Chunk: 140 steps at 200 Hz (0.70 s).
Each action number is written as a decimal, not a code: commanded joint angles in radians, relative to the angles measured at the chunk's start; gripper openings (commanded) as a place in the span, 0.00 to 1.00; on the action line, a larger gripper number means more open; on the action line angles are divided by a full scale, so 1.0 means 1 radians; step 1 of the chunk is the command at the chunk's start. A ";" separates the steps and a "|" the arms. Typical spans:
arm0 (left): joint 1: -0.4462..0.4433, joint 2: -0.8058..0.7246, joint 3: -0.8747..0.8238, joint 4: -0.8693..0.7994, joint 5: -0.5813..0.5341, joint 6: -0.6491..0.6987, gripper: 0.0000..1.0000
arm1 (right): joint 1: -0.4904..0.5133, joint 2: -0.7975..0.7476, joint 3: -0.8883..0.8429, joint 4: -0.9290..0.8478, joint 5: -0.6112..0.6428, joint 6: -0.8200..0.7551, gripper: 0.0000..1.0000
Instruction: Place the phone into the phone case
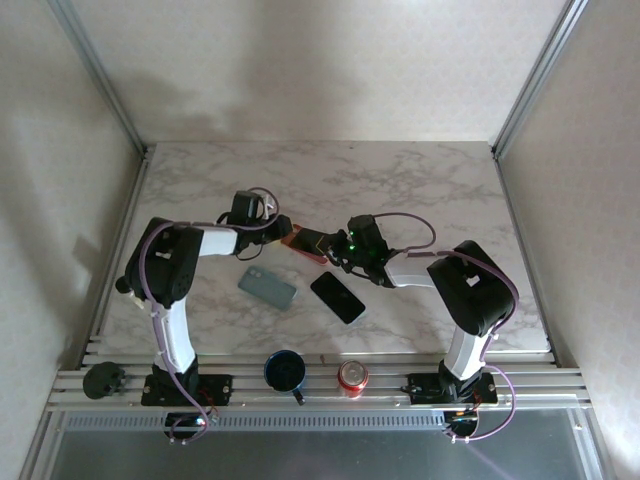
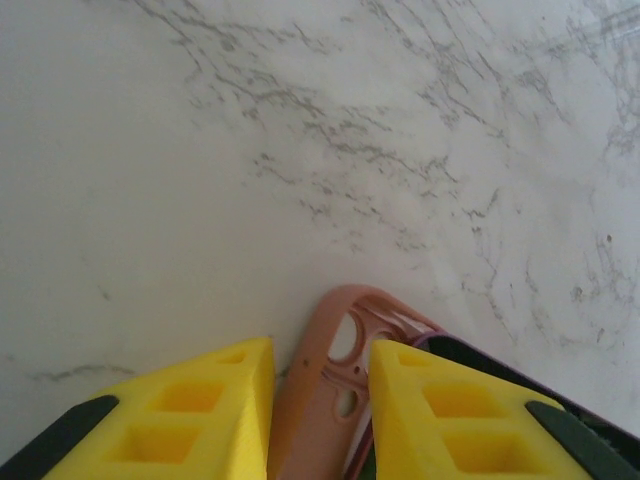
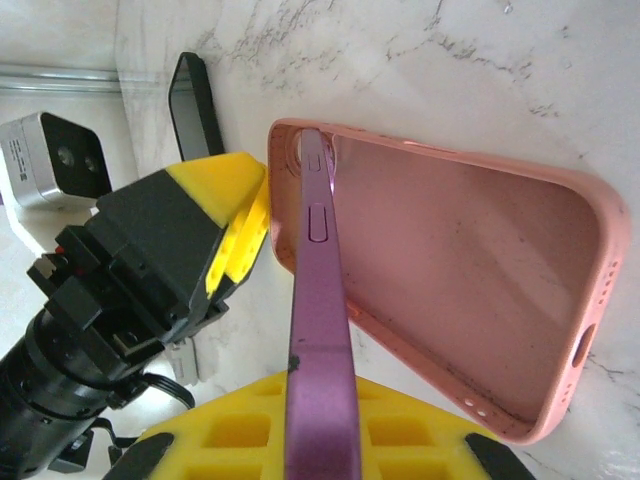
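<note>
My right gripper is to release the purple phone, now held edge-on, in the pink phone case's hollow (image 1: 308, 243) (image 3: 440, 275). The phone's top end will go against the case's camera-hole end.
The pink phone case (image 3: 450, 270) is tilted up off the marble, hollow side facing the right wrist camera. My left gripper (image 2: 322, 400) is shut on its camera-hole end (image 2: 330, 380), one yellow finger (image 2: 200, 410) on each side of the rim. The purple phone (image 3: 320, 350) is held edge-on, with my right gripper (image 3: 322, 440) shut on it. The phone's top end rests inside the case's camera end, beside the left gripper (image 3: 240, 220). In the top view both grippers meet mid-table over the case (image 1: 300, 240), with the left gripper (image 1: 283, 228) and the right gripper (image 1: 338, 246) on either side.
A grey-green case or phone (image 1: 267, 288) and a black phone (image 1: 337, 297) lie flat just in front of the grippers. A blue mug (image 1: 285, 371) and a red can (image 1: 352, 377) stand at the near edge. The back half of the marble table (image 1: 330, 175) is bare.
</note>
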 commanded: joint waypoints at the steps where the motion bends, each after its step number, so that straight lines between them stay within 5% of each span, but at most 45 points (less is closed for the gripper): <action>1: -0.026 -0.014 -0.043 -0.045 0.030 -0.038 0.29 | 0.004 0.017 0.024 -0.114 0.011 0.006 0.00; 140: -0.046 -0.029 -0.055 -0.010 0.049 -0.077 0.30 | -0.002 0.176 0.155 -0.163 -0.078 -0.033 0.00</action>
